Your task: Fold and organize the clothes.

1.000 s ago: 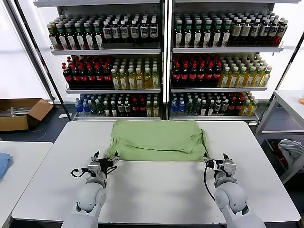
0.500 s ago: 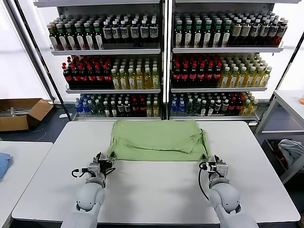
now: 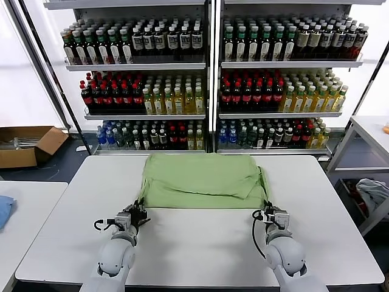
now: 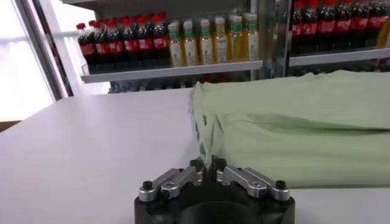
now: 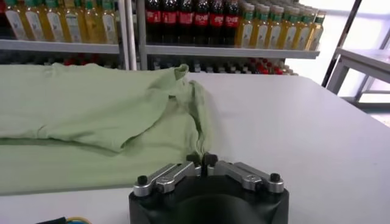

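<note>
My left gripper is going to set the shirt's corner on the bare white table [image 3: 137, 258]. It will let go of it there, close to the table's near edge.
The clothes are one light green shirt [image 3: 200, 179], lying partly folded and flat on the far middle of the white table [image 3: 194, 243]. My left gripper [image 3: 141, 210] sits low at the shirt's near left corner. In the left wrist view it [image 4: 207, 164] is shut, pinching a thin fold of the green fabric [image 4: 292, 122]. My right gripper [image 3: 262, 213] is at the near right corner. In the right wrist view it [image 5: 202, 159] is shut on the hem of the shirt [image 5: 91, 115]. Collar, buttons and print are hidden.
Shelves of bottles [image 3: 206, 91] stand right behind the table's far edge. A cardboard box [image 3: 27, 143] lies on the floor at the left, and a blue cloth [image 3: 3, 210] is on the side table there. A grey-white bundle [image 3: 372, 191] sits low at the right.
Both grippers went from open to shut, each closing on a near corner of the shirt. Both crept slightly inward along the near hem.
</note>
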Tool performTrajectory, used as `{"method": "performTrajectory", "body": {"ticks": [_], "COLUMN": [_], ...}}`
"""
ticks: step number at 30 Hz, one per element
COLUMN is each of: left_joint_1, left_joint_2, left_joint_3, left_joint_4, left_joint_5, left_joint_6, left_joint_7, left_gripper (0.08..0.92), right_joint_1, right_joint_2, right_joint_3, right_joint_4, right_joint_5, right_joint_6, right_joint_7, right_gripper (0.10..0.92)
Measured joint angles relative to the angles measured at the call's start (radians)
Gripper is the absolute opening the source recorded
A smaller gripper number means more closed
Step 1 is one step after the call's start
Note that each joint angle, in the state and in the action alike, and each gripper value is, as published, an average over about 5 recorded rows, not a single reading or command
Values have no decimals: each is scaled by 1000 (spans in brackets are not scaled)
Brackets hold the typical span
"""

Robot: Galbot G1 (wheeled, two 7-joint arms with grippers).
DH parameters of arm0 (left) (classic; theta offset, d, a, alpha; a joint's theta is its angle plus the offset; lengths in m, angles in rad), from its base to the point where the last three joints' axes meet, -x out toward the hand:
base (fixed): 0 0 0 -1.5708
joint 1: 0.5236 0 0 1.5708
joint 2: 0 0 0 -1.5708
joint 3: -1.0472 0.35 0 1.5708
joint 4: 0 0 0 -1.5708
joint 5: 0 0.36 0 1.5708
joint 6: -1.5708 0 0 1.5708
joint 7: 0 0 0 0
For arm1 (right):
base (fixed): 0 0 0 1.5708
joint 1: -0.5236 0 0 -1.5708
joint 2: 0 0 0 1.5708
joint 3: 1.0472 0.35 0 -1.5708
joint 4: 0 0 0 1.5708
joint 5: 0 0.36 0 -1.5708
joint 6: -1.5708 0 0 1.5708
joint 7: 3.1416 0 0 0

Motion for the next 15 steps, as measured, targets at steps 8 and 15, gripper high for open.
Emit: {"method": "performTrajectory", "body": {"ticks": [8,15], "left_joint_1": [57,168], "left_joint_2": [12,31], "left_joint_3": [-2,-12], "left_joint_4": [-89,-227], "left_joint_5": [3,3], "left_joint_6": [13,15], "left_joint_7": [-11,-26], "left_gripper": [86,86], "right_joint_1": [-59,-209], "right_joint_2": [8,19], "right_joint_3": [29,68], "right_joint_4": [102,245], "right_joint_5": [-8,-42], "right_joint_6": [-16,-13], "right_joint_7": [18,21], "right_gripper": [112,112]}}
